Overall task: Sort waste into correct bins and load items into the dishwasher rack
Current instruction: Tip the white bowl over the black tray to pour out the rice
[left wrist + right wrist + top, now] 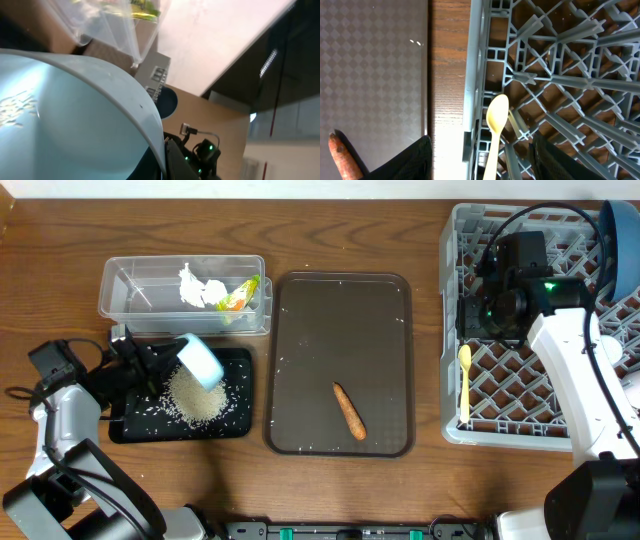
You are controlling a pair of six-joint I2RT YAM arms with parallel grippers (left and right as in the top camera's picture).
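The robot's left gripper will release the light-blue bowl on the brown tray's bare far half [355, 323], just past the carrot stick.
My left gripper [170, 364] is shut on the rim of the small light-blue bowl [201, 362] and holds it tipped over the black tray [235, 425]. A pile of rice [197, 398] lies in that tray. In the left wrist view the light-blue bowl fills the left, with a few grains [17, 107] stuck inside. The clear tub [130, 285] holds the white tissue [200, 288] and the yellow-green wrapper [238, 295]. The carrot stick [349, 410] lies on the brown tray [340, 310]. My right gripper [482, 167] is open above the pale yellow spoon [495, 122], which lies in the grey rack [540, 395]. The dark-blue bowl [622, 245] stands in the rack's far right corner.
Loose rice grains are scattered on the brown tray and around the pile in the black tray. The right arm covers the middle of the rack. The white bowl and the pink cup are out of view. The carrot's tip [342, 155] shows at the lower left of the right wrist view.
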